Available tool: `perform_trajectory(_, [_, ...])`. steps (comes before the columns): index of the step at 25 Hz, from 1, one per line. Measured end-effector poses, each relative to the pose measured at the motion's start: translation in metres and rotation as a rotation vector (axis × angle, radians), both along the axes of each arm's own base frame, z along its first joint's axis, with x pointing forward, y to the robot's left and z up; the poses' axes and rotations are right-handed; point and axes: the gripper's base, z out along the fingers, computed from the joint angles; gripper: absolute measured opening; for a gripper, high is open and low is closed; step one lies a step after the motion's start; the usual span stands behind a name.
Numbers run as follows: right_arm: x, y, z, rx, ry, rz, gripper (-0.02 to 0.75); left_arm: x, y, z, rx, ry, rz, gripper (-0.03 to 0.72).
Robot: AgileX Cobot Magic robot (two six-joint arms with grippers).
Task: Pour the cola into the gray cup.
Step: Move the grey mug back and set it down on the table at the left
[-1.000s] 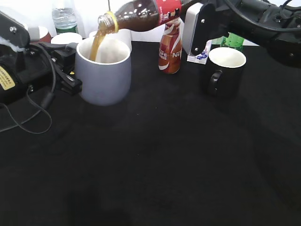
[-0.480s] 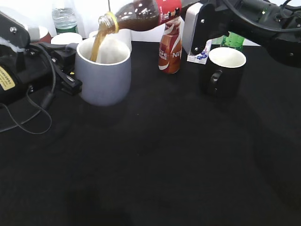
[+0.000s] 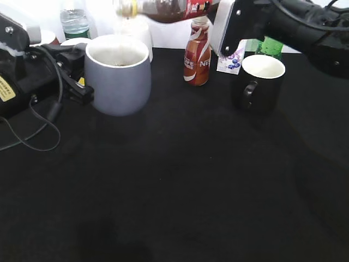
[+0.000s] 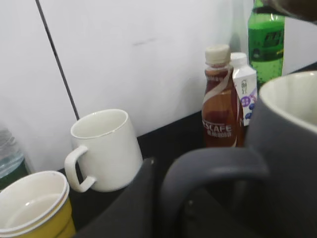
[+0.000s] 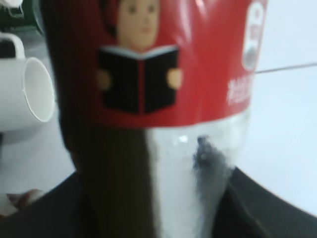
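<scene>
I will use my left gripper to set the gray cup down on the black table point(image 3: 149, 94), in between the white mug and the coffee bottle.
The cola point(image 3: 169, 7) is a clear bottle of dark liquid with a red label. It hangs about level at the top of the exterior view, its open mouth above the gray cup point(image 3: 117, 79). No stream falls. My right gripper point(image 3: 217, 19) is shut on the bottle's body, which fills the right wrist view point(image 5: 148, 89). The cup is held above the black table with some dark liquid inside. My left gripper point(image 3: 80, 84) is shut on the cup's handle point(image 4: 213, 163). One dark finger point(image 4: 133, 208) shows beside the handle.
A small coffee bottle point(image 3: 197, 54), a small carton point(image 3: 232, 61), a green bottle point(image 3: 270, 48) and a black mug point(image 3: 262, 82) stand to the cup's right. A white mug point(image 4: 106, 148), a yellow cup point(image 4: 32, 208) and a water bottle point(image 3: 73, 22) stand behind it.
The cola bottle has tipped back from a downward slant to about level and risen. The stream into the gray cup has stopped. The cup has shifted slightly left.
</scene>
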Motion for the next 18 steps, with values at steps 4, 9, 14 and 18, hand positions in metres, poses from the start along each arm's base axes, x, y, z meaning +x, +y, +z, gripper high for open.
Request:
perform_trajectory(4, [-0.001,0.002,0.0,0.119,0.135,0.026,0.385,0.0,0.0,0.001,-0.005,-0.008,-0.002,0.051])
perform_trajectory(9, [-0.006,0.002,0.02,0.7,0.585,0.184,0.385,0.001,0.001,0.001,-0.016,-0.003,0.015,0.051])
perform_trajectory(14, [-0.007,-0.021,0.035,1.001,0.853,0.239,0.385,0.002,0.003,0.001,-0.034,0.004,0.041,0.051])
perform_trajectory(18, [-0.042,-0.091,0.036,1.111,0.827,0.069,0.384,0.007,0.005,-0.003,-0.09,-0.009,0.082,0.051])
